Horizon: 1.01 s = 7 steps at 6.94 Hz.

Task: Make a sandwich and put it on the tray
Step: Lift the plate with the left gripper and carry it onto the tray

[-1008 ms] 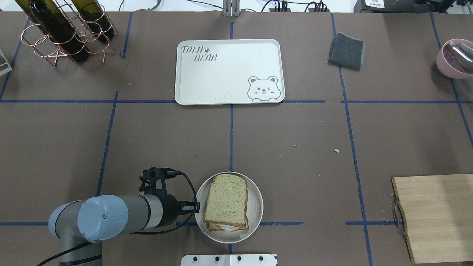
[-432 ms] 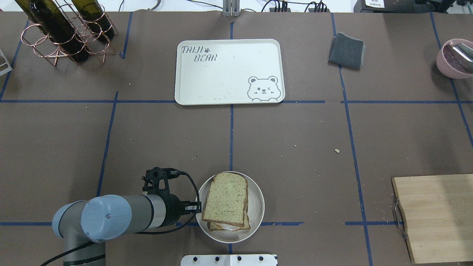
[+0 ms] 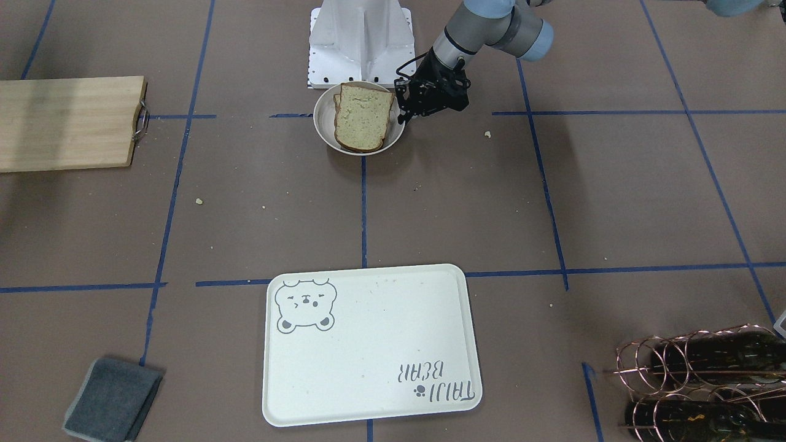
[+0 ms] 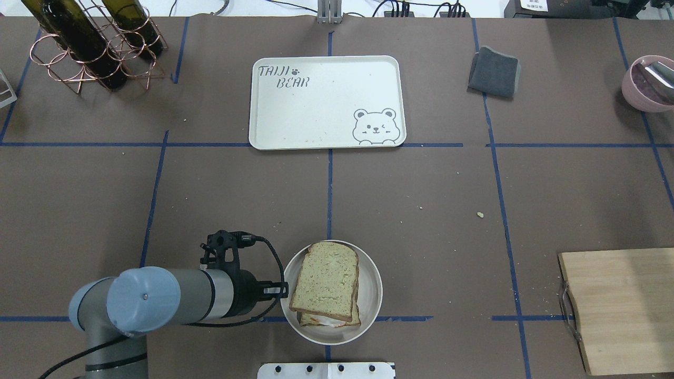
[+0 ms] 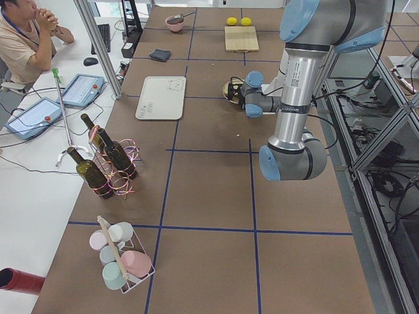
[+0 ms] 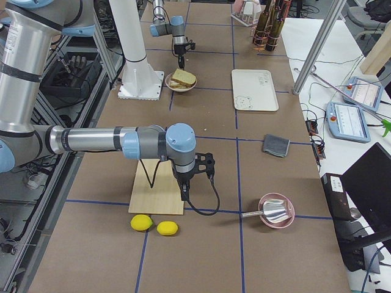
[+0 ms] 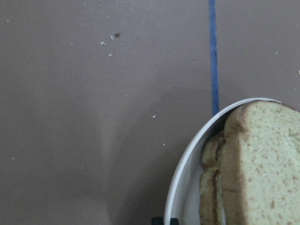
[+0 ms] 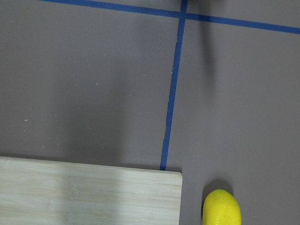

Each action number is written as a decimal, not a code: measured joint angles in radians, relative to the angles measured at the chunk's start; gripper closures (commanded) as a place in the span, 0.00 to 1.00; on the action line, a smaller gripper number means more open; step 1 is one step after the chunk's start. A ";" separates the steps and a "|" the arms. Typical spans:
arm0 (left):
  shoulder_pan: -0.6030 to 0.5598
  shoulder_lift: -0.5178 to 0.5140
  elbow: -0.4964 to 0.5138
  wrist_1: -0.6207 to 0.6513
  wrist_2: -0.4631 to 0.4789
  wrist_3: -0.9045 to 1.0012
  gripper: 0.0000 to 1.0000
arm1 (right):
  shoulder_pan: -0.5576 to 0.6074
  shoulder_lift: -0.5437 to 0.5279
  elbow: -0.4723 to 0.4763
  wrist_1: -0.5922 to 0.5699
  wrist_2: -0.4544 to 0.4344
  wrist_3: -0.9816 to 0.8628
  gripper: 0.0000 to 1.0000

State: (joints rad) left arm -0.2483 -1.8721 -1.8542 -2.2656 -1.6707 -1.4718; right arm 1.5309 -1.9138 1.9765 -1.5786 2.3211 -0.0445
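My left gripper is to let go of the beige bowl on the cream tray (image 3: 373, 328) between the bear drawing and the lettering.
The sandwich (image 4: 326, 287), two bread slices with a bit of white and orange egg showing at its near edge, lies in the round beige bowl (image 4: 375, 300) near the robot's base. My left gripper (image 4: 284, 288) is shut on the bowl's left rim, seen also in the front view (image 3: 405, 116). The left wrist view shows the rim (image 7: 187, 159) and the bread (image 7: 262, 164) close up. The cream tray (image 4: 326, 100) with the bear drawing lies bare at the far middle. My right gripper (image 6: 185, 194) hangs over the wooden cutting board (image 6: 156, 195); I cannot tell whether it is open or shut.
A wine bottle rack (image 4: 89, 42) stands far left. A grey cloth (image 4: 494, 72) and a pink bowl (image 4: 647, 81) lie far right. The cutting board (image 4: 621, 310) is near right, with lemons (image 6: 142, 222) beside it. The base plate (image 4: 326, 370) sits just behind the bowl.
The bowl with the sandwich has been lifted, moving a little to the right and away from the base, with my left gripper on its rim.
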 measured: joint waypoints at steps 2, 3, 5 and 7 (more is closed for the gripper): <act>-0.174 -0.077 0.011 0.109 -0.128 0.098 1.00 | 0.001 0.001 -0.001 0.001 0.001 0.000 0.00; -0.265 -0.143 0.044 0.189 -0.170 0.165 1.00 | 0.002 0.001 -0.001 0.002 0.003 -0.001 0.00; -0.434 -0.320 0.248 0.246 -0.232 0.302 1.00 | 0.006 0.001 -0.001 0.002 0.006 -0.003 0.00; -0.531 -0.516 0.574 0.173 -0.268 0.399 1.00 | 0.008 0.001 0.002 0.002 0.009 -0.003 0.00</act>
State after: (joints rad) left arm -0.7792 -2.3885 -1.2798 -2.0930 -1.9391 -1.0731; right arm 1.5392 -1.9124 1.9781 -1.5769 2.3302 -0.0475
